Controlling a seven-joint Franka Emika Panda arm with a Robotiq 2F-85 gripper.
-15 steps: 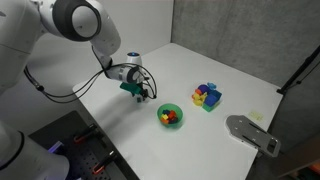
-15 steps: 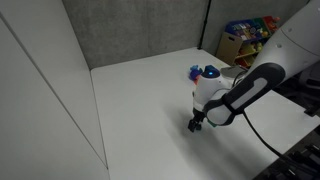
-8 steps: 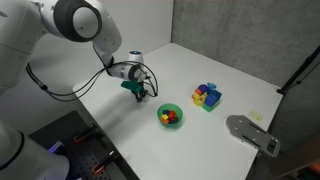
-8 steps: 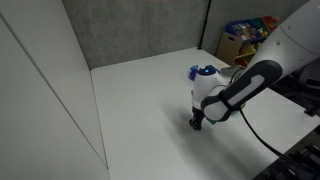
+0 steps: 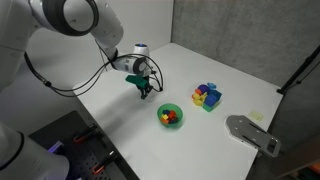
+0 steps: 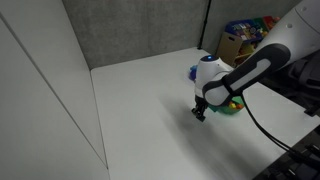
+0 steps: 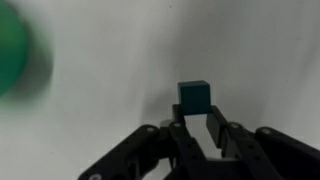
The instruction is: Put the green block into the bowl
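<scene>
Next, I open my gripper and let the green block, now held above the white table, go beside the red and yellow pieces in the bright green bowl (image 5: 169, 111) (image 7: 9, 49).
In the wrist view the small dark green block (image 7: 194, 97) sits clamped between my fingertips, and my gripper (image 7: 195, 112) is shut on it above the white table. In both exterior views the gripper (image 5: 143, 92) (image 6: 200, 113) hangs a little off the tabletop, pointing down. The bright green bowl (image 5: 176, 108) stands on the table a short way from the gripper, with red and yellow pieces inside. The bowl (image 7: 14, 52) appears as a green blur at the left edge of the wrist view. The arm partly hides the bowl (image 6: 234, 107).
A pile of colourful blocks stands beyond the bowl. A grey metal plate (image 5: 252, 134) lies near the table's corner. A shelf of colourful items (image 6: 245, 38) stands behind the table. A grey wall borders the far side.
The jaws have closed on the green block. The gripper has then risen off the table with it and shifted a little toward the bowl.
</scene>
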